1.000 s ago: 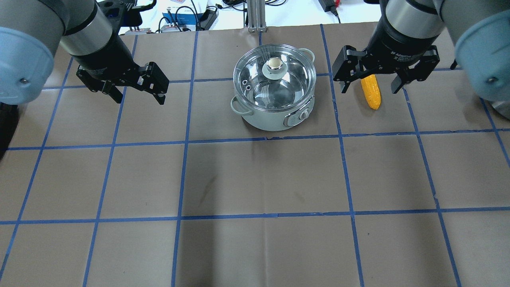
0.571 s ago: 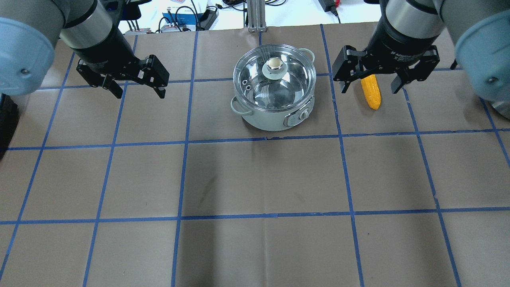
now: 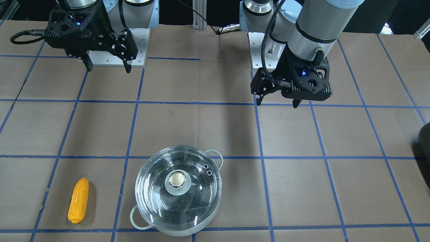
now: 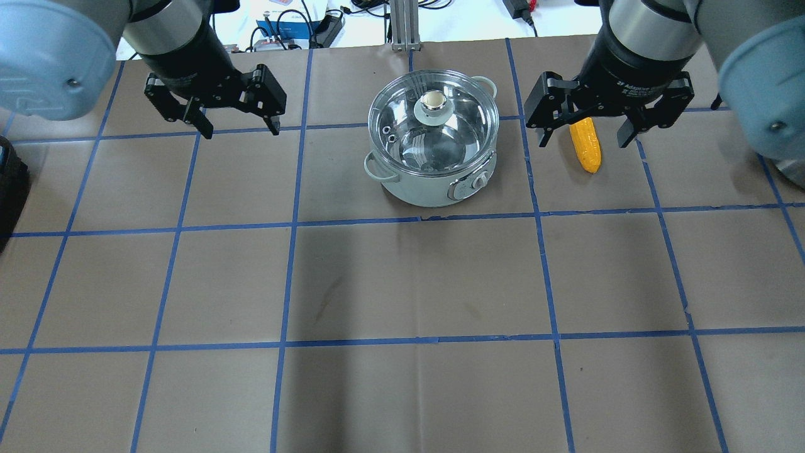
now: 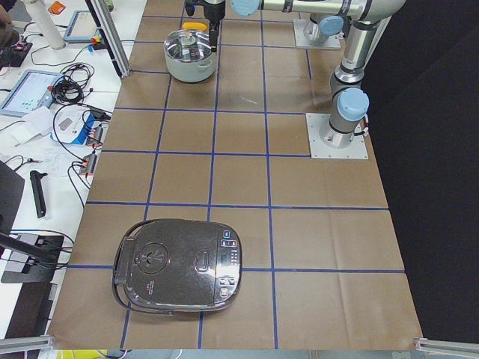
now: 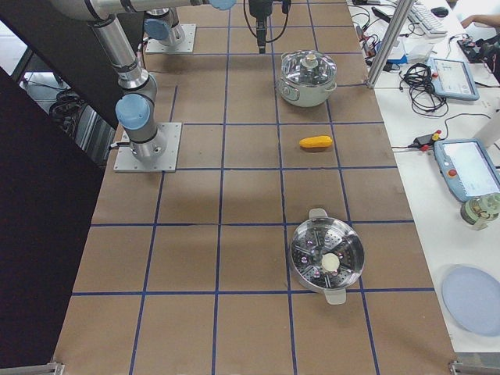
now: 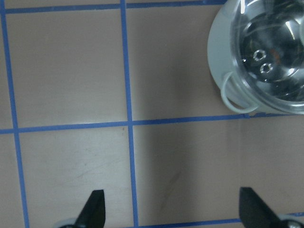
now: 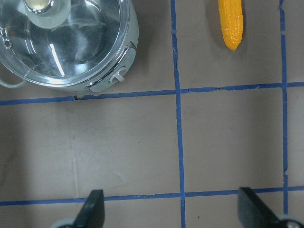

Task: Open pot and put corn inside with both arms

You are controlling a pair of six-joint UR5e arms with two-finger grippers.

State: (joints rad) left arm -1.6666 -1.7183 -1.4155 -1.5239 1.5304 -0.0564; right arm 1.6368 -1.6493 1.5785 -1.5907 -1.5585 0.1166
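The pale knob [image 3: 177, 179] of the pot's glass lid is next for my left gripper to close on, to open the pot.
The pot [image 4: 440, 185] stands at the far middle of the table, its glass lid [image 4: 462, 129] with a pale knob [image 4: 433, 104] on it; it also shows in the front view [image 3: 174, 230]. The yellow corn [image 4: 590, 154] lies on the table to its right and also shows in the front view [image 3: 78, 200]. My right gripper [image 4: 583, 143] is open and empty and hangs above the table, over the corn's far end in the overhead view. My left gripper [image 4: 241, 131] is open and empty, above the table left of the pot. The left wrist view shows a pot handle [image 7: 235, 97].
A black rice cooker [image 5: 179, 263] sits at the table's left end. A second steel pot [image 6: 326, 254] stands on the right part, beyond the corn [image 6: 316, 142]. Cables and devices [image 4: 295, 25] and a metal post [image 4: 402, 25] lie past the far edge.
My left gripper has moved right and toward the far edge, closer to the pot, still open. The right gripper, pot and corn have not moved.
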